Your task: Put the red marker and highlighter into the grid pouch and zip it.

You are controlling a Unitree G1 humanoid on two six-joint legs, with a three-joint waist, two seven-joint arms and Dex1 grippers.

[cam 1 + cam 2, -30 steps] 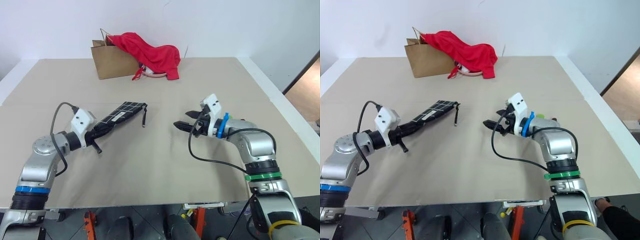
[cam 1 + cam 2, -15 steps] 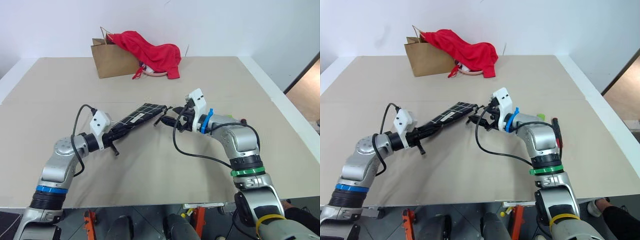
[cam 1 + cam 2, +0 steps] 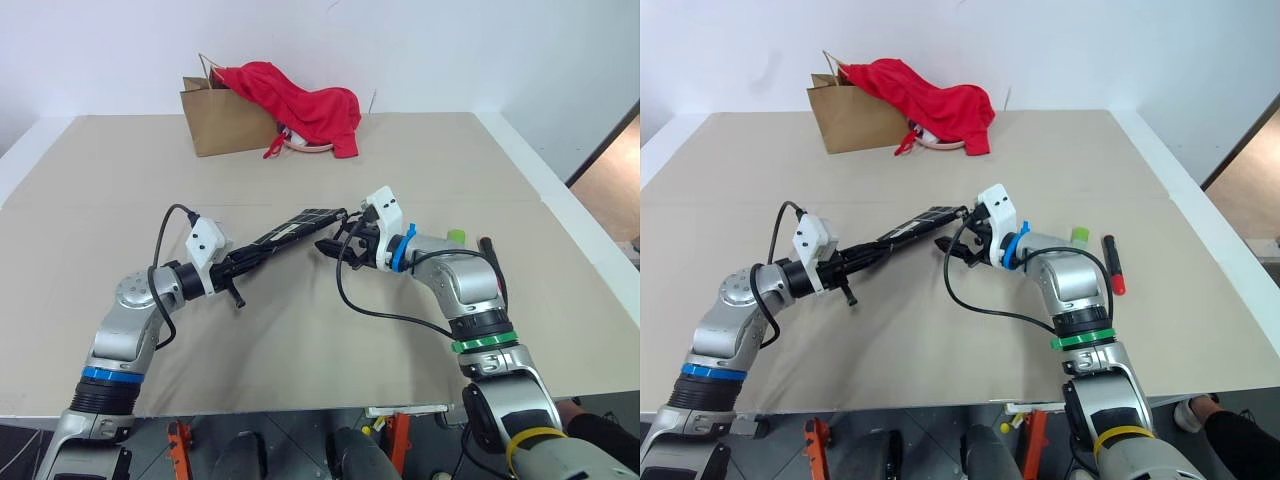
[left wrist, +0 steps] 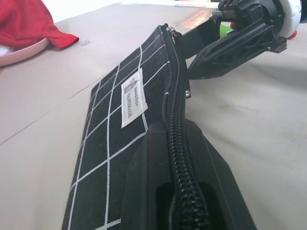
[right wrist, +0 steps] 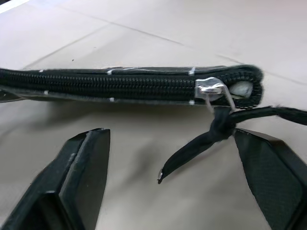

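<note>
The cord of the closed zipper hangs loose under its slider, so next my right gripper pinches the cord (image 5: 195,146) under its knot and pulls it toward my left gripper.
My left gripper (image 3: 238,268) is shut on the near end of the grid pouch (image 3: 297,224), a black fabric pouch with white grid lines and a white label (image 4: 132,96), held off the table and pointing toward my right gripper (image 3: 328,245). That gripper is open at the pouch's far end. The black zipper pull cord (image 5: 211,136) hangs between its fingers (image 5: 84,158) without being pinched. The zipper teeth (image 5: 96,85) look closed up to the slider. The light-green highlighter (image 3: 1078,235) and the red marker (image 3: 1112,266) lie on the table behind my right forearm.
A brown paper bag (image 3: 222,124) stands at the far side of the table with a red cloth (image 3: 300,100) draped over it and a pale round rim (image 3: 305,146) beside it. The table's right edge (image 3: 560,215) runs well away from the marker.
My left arm has swung right with the pouch. My right gripper has come left to the pouch's zipper end, so the marker and highlighter now show behind it.
</note>
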